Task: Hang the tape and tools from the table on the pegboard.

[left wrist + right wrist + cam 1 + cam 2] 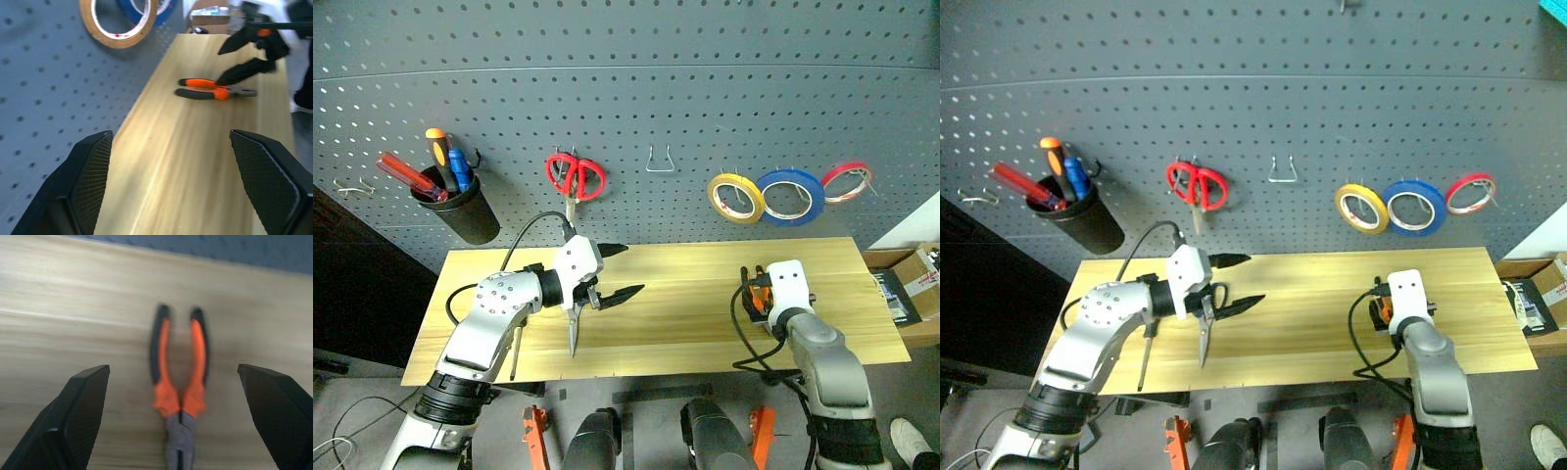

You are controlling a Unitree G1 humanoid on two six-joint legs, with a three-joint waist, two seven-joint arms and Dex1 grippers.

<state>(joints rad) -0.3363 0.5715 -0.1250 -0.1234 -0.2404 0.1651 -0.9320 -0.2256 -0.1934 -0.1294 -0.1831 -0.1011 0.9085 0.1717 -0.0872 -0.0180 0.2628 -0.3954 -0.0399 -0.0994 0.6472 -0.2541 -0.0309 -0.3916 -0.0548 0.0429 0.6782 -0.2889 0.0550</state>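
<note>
The robot's left gripper needs to close on the blades [575, 319] next to the joining screw of the dark-handled scissors, so that the scissors' handles stay free for hanging.
The yellowish tape [736, 198] hangs on the pegboard [636, 88]. On the table [695, 323] the orange-and-black pliers [178, 382] lie flat, handles toward the pegboard, with my right gripper [172, 368] open just above and astride them. My left gripper [634, 268] is open and empty above the table's left part, pointing right along the board. The dark-handled scissors [574, 328] lie beneath that hand, blades toward the front edge, handles partly hidden. The slim screwdriver [515, 351] lies beside my left forearm.
A black cup [468, 211] of screwdrivers hangs at the board's left, then red-handled scissors [575, 176] and a bare hook [658, 162]. The blue tape [790, 196] and red tape [847, 181] hang right of the yellowish one. A cardboard box [915, 284] sits beyond the table's right end.
</note>
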